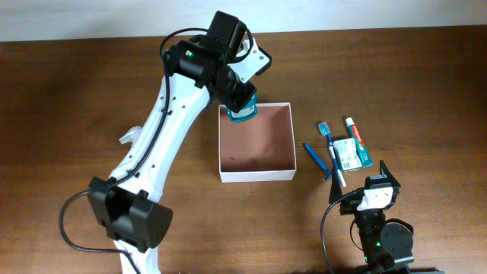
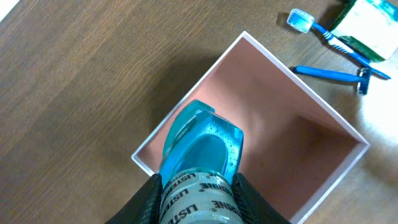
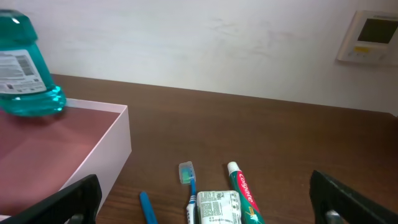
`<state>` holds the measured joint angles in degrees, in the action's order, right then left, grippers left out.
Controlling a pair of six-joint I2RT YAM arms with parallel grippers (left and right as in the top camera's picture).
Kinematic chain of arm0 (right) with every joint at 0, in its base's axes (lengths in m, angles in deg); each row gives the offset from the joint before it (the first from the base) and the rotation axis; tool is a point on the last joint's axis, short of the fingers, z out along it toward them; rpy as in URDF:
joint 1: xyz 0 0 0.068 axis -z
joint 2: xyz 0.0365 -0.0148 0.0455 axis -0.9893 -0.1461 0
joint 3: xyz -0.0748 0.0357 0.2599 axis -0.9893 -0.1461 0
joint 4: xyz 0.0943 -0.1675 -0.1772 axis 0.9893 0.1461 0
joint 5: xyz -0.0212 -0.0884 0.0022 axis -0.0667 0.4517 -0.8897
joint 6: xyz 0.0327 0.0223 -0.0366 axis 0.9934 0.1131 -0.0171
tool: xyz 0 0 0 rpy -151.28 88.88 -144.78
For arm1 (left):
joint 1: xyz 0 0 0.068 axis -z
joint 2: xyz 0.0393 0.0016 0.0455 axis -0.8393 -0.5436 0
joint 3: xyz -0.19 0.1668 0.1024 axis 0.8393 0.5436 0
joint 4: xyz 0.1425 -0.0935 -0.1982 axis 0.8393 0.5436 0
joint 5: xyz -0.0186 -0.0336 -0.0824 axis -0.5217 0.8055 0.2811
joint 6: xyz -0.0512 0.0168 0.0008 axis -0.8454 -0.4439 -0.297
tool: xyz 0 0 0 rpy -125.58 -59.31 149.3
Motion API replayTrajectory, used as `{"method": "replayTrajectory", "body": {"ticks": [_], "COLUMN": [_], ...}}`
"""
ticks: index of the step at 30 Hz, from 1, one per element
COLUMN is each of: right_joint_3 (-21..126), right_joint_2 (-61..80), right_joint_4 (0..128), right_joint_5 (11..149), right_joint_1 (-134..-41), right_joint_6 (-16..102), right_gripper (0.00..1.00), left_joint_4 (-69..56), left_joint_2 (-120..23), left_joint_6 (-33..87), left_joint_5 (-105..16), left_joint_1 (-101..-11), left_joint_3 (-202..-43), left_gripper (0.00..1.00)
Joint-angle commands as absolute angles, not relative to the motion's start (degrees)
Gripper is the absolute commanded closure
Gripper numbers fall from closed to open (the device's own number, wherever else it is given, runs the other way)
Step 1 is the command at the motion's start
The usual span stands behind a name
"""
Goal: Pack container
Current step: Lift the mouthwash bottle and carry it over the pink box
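Note:
Next, the left gripper releases the teal mouthwash bottle in the box's far corner [image 1: 237, 119] [image 2: 180, 146], on the side of the box away from the blue razor.
The container [image 1: 256, 173] is a square white-walled box with a reddish-brown inside, in the middle of the table; it also shows in the left wrist view [image 2: 292, 143] and the right wrist view [image 3: 112, 137]. My left gripper [image 1: 242, 106] is shut on a teal mouthwash bottle [image 2: 202, 155] and holds it over the box's far left corner; the bottle also shows in the right wrist view [image 3: 25, 68]. My right gripper [image 1: 378, 186] is open and empty, low near the table's front, right of the box.
Right of the box lie a blue razor [image 1: 314, 160], a toothbrush [image 1: 332, 156], a white and green packet [image 1: 351, 152] and a toothpaste tube [image 1: 354, 132]. They also show ahead of the right gripper: toothbrush [image 3: 188, 180], toothpaste tube [image 3: 244, 190].

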<state>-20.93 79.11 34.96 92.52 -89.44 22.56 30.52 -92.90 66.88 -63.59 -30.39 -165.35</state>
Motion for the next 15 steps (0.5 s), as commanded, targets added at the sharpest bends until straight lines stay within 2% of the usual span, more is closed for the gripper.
{"method": "replayTrajectory", "body": {"ticks": [1, 11, 15], "right_joint_3": [-21.2, -21.2, -21.2], "right_joint_2": [79.6, 79.6, 79.6], "right_joint_4": [35.4, 35.4, 35.4], "right_joint_5": [93.0, 93.0, 93.0], "right_joint_1": [-88.9, -88.9, -88.9], "right_joint_6": [22.1, 22.1, 22.1], "right_gripper": [0.02, 0.02, 0.02], "left_joint_4": [29.6, 29.5, 29.5], "left_joint_2": [-94.3, -95.6, -95.6], "left_joint_6": [71.4, 77.2, 78.9], "left_joint_5": [-62.3, -62.2, -57.2], "left_joint_1": [-30.3, -32.6, -34.6], "left_joint_3": [-167.3, -167.3, -167.3], "left_gripper": [0.87, 0.87, 0.87]}}
